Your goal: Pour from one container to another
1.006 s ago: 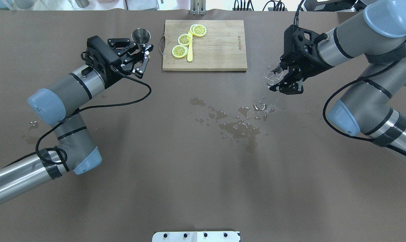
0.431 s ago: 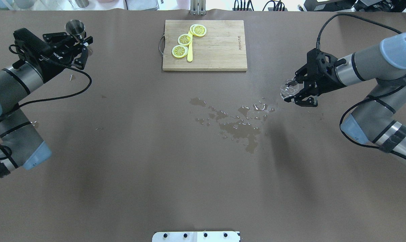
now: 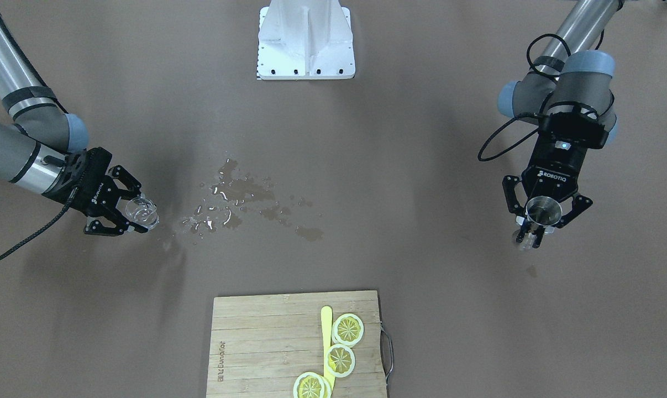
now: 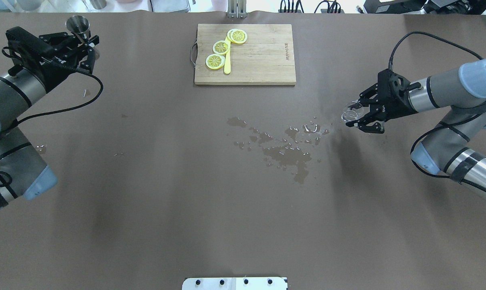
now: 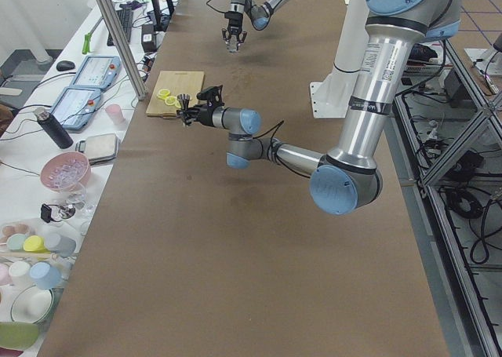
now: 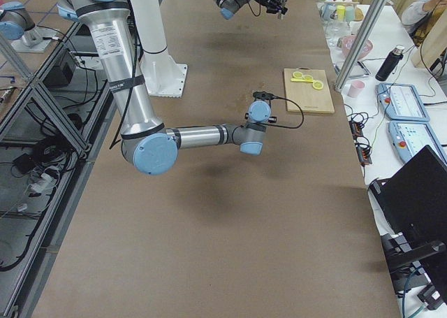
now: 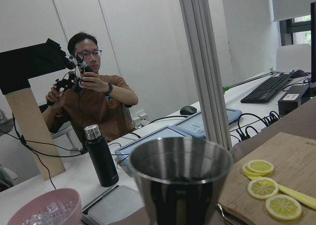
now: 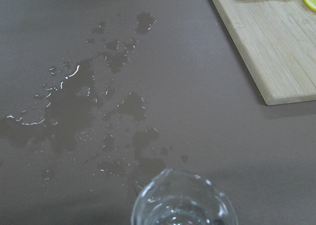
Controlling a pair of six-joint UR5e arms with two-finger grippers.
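My right gripper should release the clear glass cup on the table (image 3: 168,223) (image 8: 152,203), next to the edge of the spilled liquid.
My left gripper (image 4: 89,40) is shut on the steel jigger (image 4: 78,24), which it holds upright over the table's far left corner. The jigger (image 3: 542,210) also shows in the front view and fills the left wrist view, dark mouth (image 7: 180,161) up. My right gripper (image 4: 357,113) is shut on the clear glass cup (image 4: 350,113) at the right, just right of the spill. In the front view the cup (image 3: 142,213) looks upright. Its rim (image 8: 182,201) shows at the bottom of the right wrist view. The two containers are far apart.
Spilled liquid (image 4: 287,149) spreads over the brown table's middle. At the back centre lies a wooden cutting board (image 4: 259,56) with lemon slices (image 4: 220,47) and a yellow utensil. A bottle, a bowl of ice and an operator are beyond the far edge, seen in the left wrist view.
My left arm has swung the jigger from beside the board to the far left corner. My right arm has drawn the glass cup rightward and nearer the robot.
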